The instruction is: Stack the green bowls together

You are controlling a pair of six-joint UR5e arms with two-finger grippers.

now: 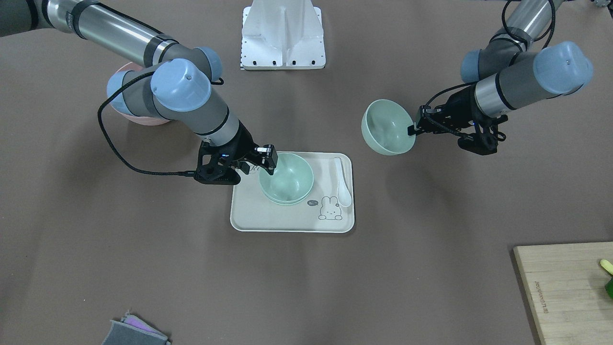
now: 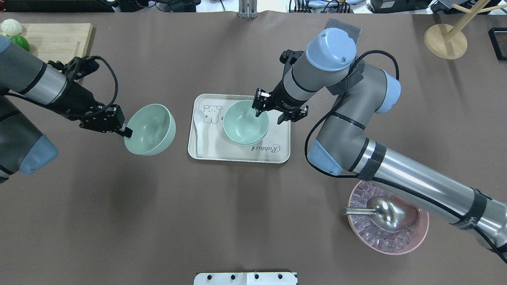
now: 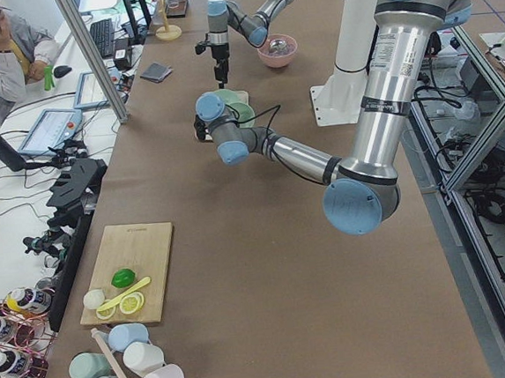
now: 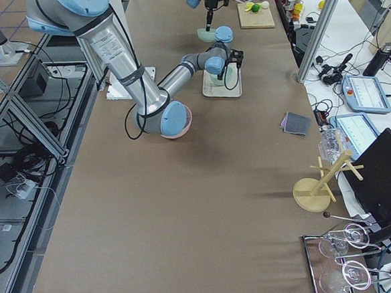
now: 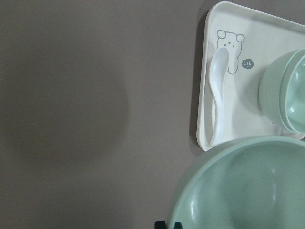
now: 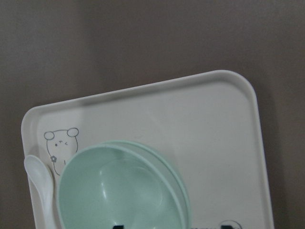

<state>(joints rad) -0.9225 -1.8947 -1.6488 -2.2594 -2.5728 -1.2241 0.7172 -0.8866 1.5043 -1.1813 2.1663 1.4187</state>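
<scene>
Next, my left gripper releases its green bowl inside the two nested bowls on the cream tray [image 1: 287, 176] [image 5: 296, 93].
My left gripper [image 2: 126, 132] is shut on the rim of one green bowl [image 2: 150, 128] and holds it tilted above the table, left of the tray; the bowl also shows in the front view [image 1: 387, 127] and fills the lower right corner of the left wrist view [image 5: 248, 186]. Two more green bowls [image 2: 245, 122] sit nested on the cream tray [image 2: 277, 118]. In the right wrist view the upper bowl [image 6: 114, 191] lies slightly offset in the lower bowl [image 6: 180, 183]. My right gripper [image 1: 270, 165] is opening at the upper bowl's rim, with one finger inside the bowl.
A white spoon [image 2: 199, 130] lies on the tray's left side. A pink bowl [image 2: 416, 237] with a metal scoop [image 2: 380, 209] stands under my right arm. A wooden board [image 1: 565, 287], a folded cloth [image 1: 136, 330] and the white mount [image 1: 282, 36] sit at the edges.
</scene>
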